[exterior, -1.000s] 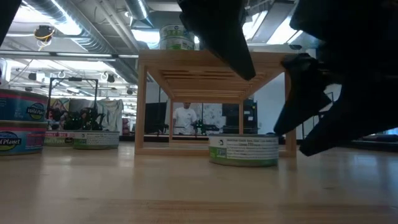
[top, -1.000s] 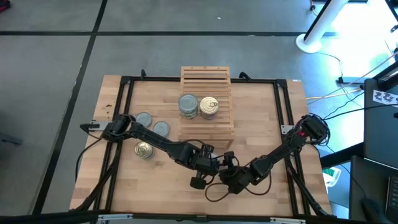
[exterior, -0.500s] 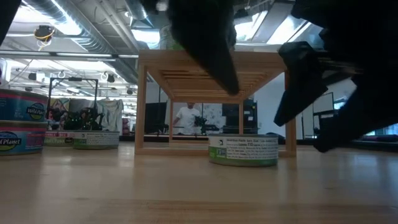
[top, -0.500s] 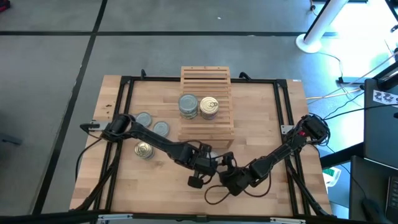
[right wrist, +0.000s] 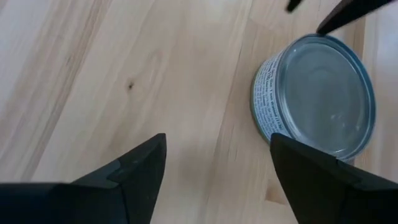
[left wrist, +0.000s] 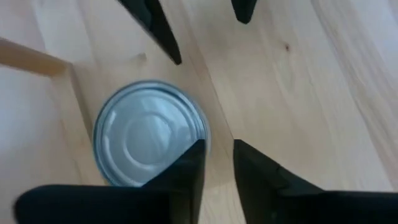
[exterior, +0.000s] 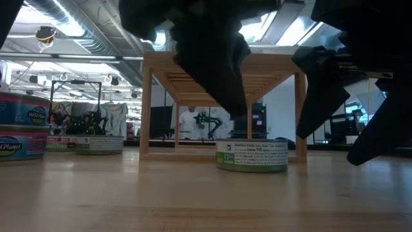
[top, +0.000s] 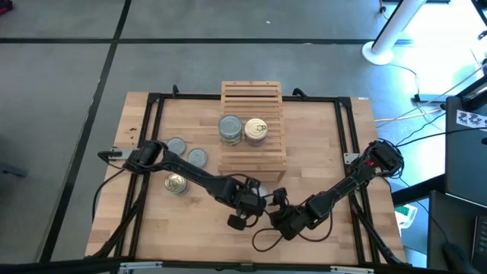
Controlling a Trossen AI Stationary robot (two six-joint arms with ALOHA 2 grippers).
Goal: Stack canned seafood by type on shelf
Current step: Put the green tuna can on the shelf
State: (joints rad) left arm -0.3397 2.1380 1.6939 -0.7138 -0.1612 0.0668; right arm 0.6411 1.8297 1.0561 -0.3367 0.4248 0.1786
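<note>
The tin's base is flat against the tabletop. Next, my left gripper pinches the tin's rim (left wrist: 206, 129) and lifts it before my right gripper reaches a finger underneath.
A grey-topped tin (left wrist: 149, 142) stands on its base on the tabletop, just in front of the shelf (top: 252, 125); the low view shows the tin's label (exterior: 252, 154). My left gripper (left wrist: 217, 146) hangs over the tin's edge, fingers a narrow gap apart and clear of its top. My right gripper (right wrist: 217, 140) stands wide open beside the same tin (right wrist: 314, 96), touching nothing. On the shelf stand a grey-topped stack (top: 230, 129) and a golden-topped stack (top: 256, 131).
Left of the shelf, two grey-topped tins (top: 176, 145) (top: 197, 157) and a golden-topped one (top: 176, 183) sit on the table. The shelf's front legs (exterior: 145, 109) stand close behind the tin. Black rails (top: 152, 114) frame the tabletop. Both arms crowd the near middle.
My left gripper has come down toward the grey-topped tin in front of the shelf and now hangs just above it. The tin has stayed where it was.
</note>
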